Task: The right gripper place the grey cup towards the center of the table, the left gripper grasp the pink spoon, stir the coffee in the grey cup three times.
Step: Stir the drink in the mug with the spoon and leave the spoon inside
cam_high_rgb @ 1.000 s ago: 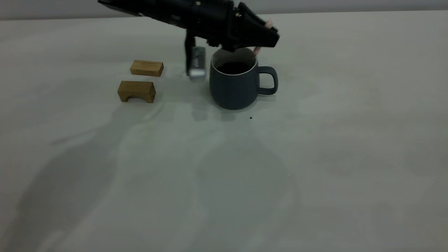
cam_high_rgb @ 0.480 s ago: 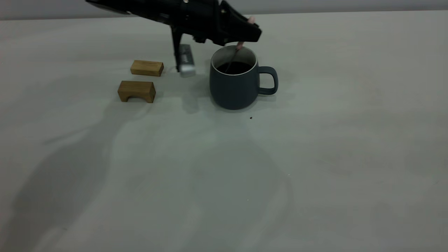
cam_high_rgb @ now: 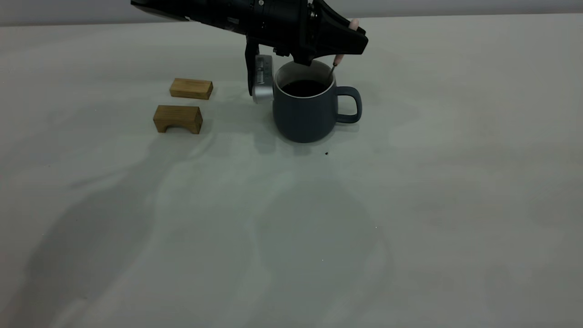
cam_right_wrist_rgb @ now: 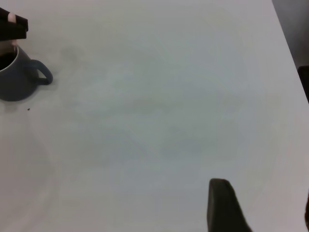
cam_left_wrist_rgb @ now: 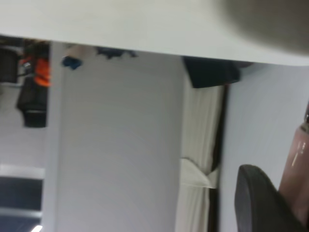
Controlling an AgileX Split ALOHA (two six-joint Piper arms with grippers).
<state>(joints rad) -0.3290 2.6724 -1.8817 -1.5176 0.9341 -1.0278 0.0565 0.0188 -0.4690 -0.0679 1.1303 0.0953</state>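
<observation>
I will release the pink spoon from my left gripper, so that it leans against the grey cup's rim (cam_high_rgb: 333,77) next to the cup's handle.
The grey cup (cam_high_rgb: 304,116) stands upright on the table (cam_high_rgb: 319,228), handle to the right, with dark coffee (cam_high_rgb: 304,88) inside. Just above its rim hangs my left gripper (cam_high_rgb: 357,42), shut on the pink spoon (cam_high_rgb: 338,59). The spoon's pink end sticks out above the jaws and its metal neck slants down inside the cup's right wall. In the left wrist view one black finger (cam_left_wrist_rgb: 260,203) lies against the pink spoon (cam_left_wrist_rgb: 297,169). My right gripper (cam_right_wrist_rgb: 263,212) is open over bare table, far right of the grey cup (cam_right_wrist_rgb: 17,79).
Two brown wooden blocks lie left of the cup, a flat one (cam_high_rgb: 191,88) and an arched one (cam_high_rgb: 177,119). The left arm's silver block (cam_high_rgb: 263,82) hangs close beside the cup's left rim. A tiny dark speck (cam_high_rgb: 326,153) lies in front of the cup.
The left gripper swung the spoon from the cup's right side to its left and back to the right. The cup and blocks stayed put.
</observation>
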